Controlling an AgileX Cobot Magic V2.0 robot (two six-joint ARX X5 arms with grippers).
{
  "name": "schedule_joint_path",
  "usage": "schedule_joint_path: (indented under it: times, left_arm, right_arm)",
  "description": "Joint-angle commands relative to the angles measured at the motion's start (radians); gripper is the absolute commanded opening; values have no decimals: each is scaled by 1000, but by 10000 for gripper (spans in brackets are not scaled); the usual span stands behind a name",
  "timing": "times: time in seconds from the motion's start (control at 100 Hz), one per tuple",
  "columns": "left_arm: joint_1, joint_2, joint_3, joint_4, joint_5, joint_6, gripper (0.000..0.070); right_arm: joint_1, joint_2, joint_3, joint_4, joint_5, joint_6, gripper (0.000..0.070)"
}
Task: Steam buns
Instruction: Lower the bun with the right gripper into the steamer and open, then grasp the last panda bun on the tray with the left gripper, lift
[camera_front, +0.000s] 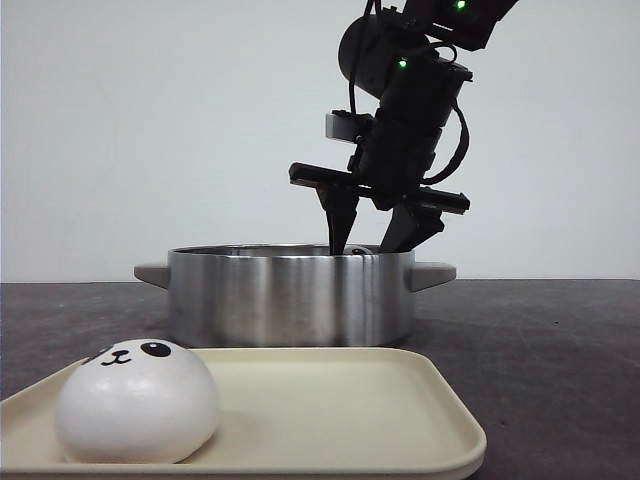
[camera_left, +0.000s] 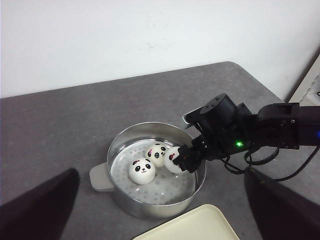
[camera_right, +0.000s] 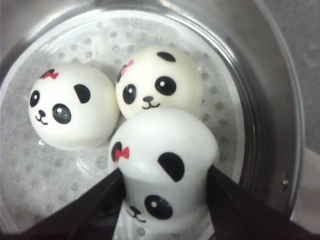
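Note:
The bun on the cream tray is still outside the pot, so the left gripper goes to it next and closes on the bun's sides (camera_front: 138, 404).
A steel pot (camera_front: 290, 295) holds two panda buns on a dotted white liner. Two lie free: one with a red bow (camera_right: 70, 107) and one with a pink bow (camera_right: 160, 82). My right gripper (camera_right: 165, 200) is shut on the third bun (camera_right: 165, 160), squeezing its sides up near the pot's rim, higher than the other two buns. In the front view its fingers (camera_front: 340, 225) dip behind the pot rim. A fourth bun (camera_front: 137, 402) sits at the left of the cream tray (camera_front: 400, 400). My left gripper (camera_left: 160, 210) is open and empty, high above the table, looking down on the pot (camera_left: 150, 207).
The pot has flat handles on both sides (camera_front: 152, 272). The tray lies just in front of the pot, near the table's front. The right arm (camera_left: 270, 132) reaches in over the pot's rim. A white wall stands behind the grey table (camera_left: 60, 130).

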Motion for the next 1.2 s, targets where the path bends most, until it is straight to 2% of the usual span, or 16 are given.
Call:
schedule_joint_path:
  times: [0.0,0.13,0.22,0.31,0.54,0.57,0.6,0.63,0.67,0.68,0.72,0.88,1.02,1.19]
  left_arm:
    - [-5,8,24,10,0,9,633]
    - [-5,8,24,8,0,9,633]
    - [-5,8,24,-7,0,9,633]
    - [-5,8,24,-26,0,9,633]
    - [-5,8,23,-55,0,5,633]
    - [-6,8,23,-60,0,3,633]
    - [-6,8,21,-66,1,-1,633]
    - [-6,8,16,-73,3,-7,633]
    - [-6,8,5,-81,14,-15,633]
    - [-6,8,2,-83,19,-17,633]
    - [-6,7,-14,-93,40,-29,633]
    - [-6,2,-115,-112,111,-72,633]
    - [-14,-7,-252,-72,116,-91,633]
    - [-45,-6,-468,36,174,-170,633]
  right_arm:
    - [5,18,17,-7,0,-4,366]
    - [5,18,17,-14,-5,-3,373]
    - [5,18,18,-17,-5,6,438]
    - [5,18,23,-24,-5,19,473]
    - [2,16,92,-83,-19,26,467]
    - [2,16,117,-105,-31,24,441]
    - [1,14,146,-133,-41,22,368]
    - [1,8,179,-168,-52,18,239]
    - [1,2,226,-213,-60,5,24]
    - [2,1,238,-224,-60,0,0]
    - [9,-10,287,-267,-62,-20,23]
    - [69,-114,446,-404,-42,-100,19]
    - [160,-290,487,-430,51,-137,18]
    - [290,-515,487,-435,154,-143,17]
